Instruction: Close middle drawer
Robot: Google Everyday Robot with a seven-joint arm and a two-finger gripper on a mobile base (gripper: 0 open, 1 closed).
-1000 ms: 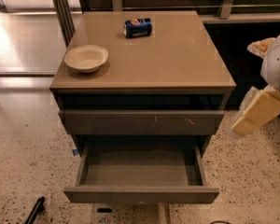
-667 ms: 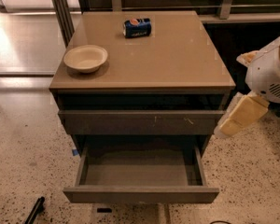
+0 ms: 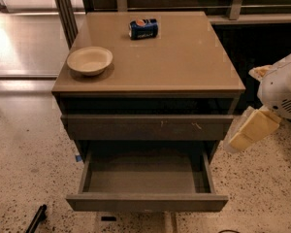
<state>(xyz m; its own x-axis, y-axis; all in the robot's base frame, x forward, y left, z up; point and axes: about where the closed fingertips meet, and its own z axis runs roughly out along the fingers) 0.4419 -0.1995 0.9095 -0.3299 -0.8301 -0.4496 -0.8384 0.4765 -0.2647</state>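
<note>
Next, my gripper moves next to the front of the open middle drawer [image 3: 198,204], near the end closest to my gripper, and closes there.
The middle drawer [image 3: 146,202] is pulled far out at the bottom of the grey-brown cabinet. Its front is flat, with no handle and no marks, and its plain grey box interior [image 3: 145,174] holds nothing. Above it, a wider drawer front [image 3: 145,127] with small pale scratch marks stands slightly out from the cabinet. My gripper [image 3: 251,131], a pale cream part below the white arm housing [image 3: 281,89], hangs at the cabinet's right side. It is level with the scratched front, above and to the right of the open drawer, and touches nothing.
On the cabinet top [image 3: 184,62] stand a cream bowl [image 3: 89,59] at the front left and a blue can [image 3: 143,28] lying on its side at the back. The floor is speckled terrazzo. A dark object [image 3: 36,217] lies at the lower left. Metal posts [image 3: 65,8] stand behind the cabinet on the left.
My arm and gripper have moved left, closer to the cabinet's right side. The drawers, bowl and can have not moved.
</note>
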